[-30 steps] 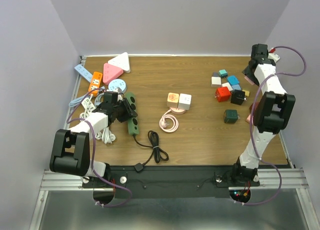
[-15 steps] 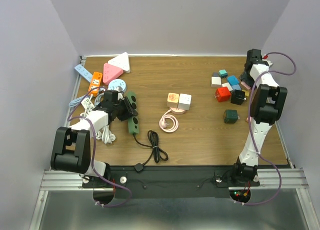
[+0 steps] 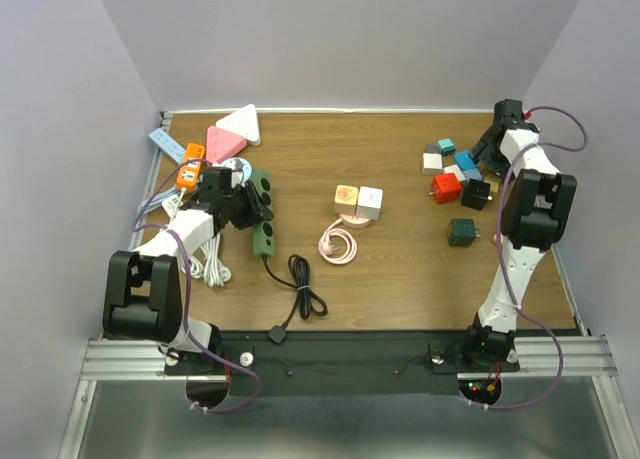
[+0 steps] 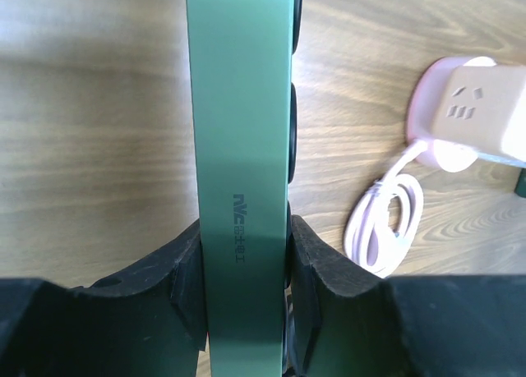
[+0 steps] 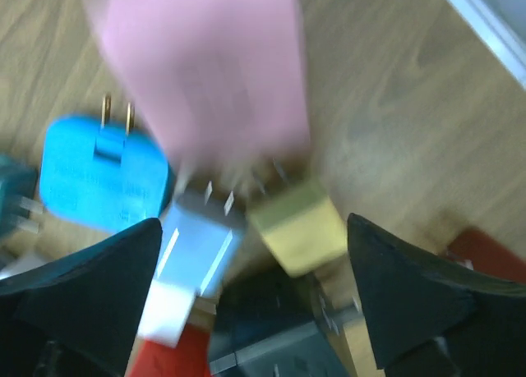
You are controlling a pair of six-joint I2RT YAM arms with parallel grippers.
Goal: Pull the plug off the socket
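Observation:
Next, I let go of the dark green power strip with my left gripper, setting it between the orange strip and the pale blue round socket [image 3: 211,166].
My left gripper [image 3: 236,201] is shut on the dark green power strip [image 3: 259,216], the socket, at the left of the table. In the left wrist view both pads clamp the strip's [image 4: 242,139] narrow sides, with my left gripper [image 4: 244,262] low in the frame. No plug shows in the strip; its black cord [image 3: 300,291] trails toward the near edge. At the far right my right gripper [image 3: 489,145] is open over a heap of loose plugs [image 3: 458,174]. Its wrist view shows a blurred pink plug [image 5: 205,73] beyond the spread jaws of my right gripper [image 5: 255,291], with nothing between them.
Blue [image 5: 99,176], pale blue [image 5: 193,254] and yellow [image 5: 300,225] plugs lie under the right gripper. A dark green cube [image 3: 462,231] sits nearer. Pink and white cube sockets [image 3: 358,200] with a coiled pink cord [image 3: 338,245] stand mid-table. More strips [image 3: 226,144] and white cords [image 3: 207,266] crowd the far left.
The right gripper came down from the far right corner to the plug heap and opened, letting the pink plug go. The left gripper carried the green strip a little farther back.

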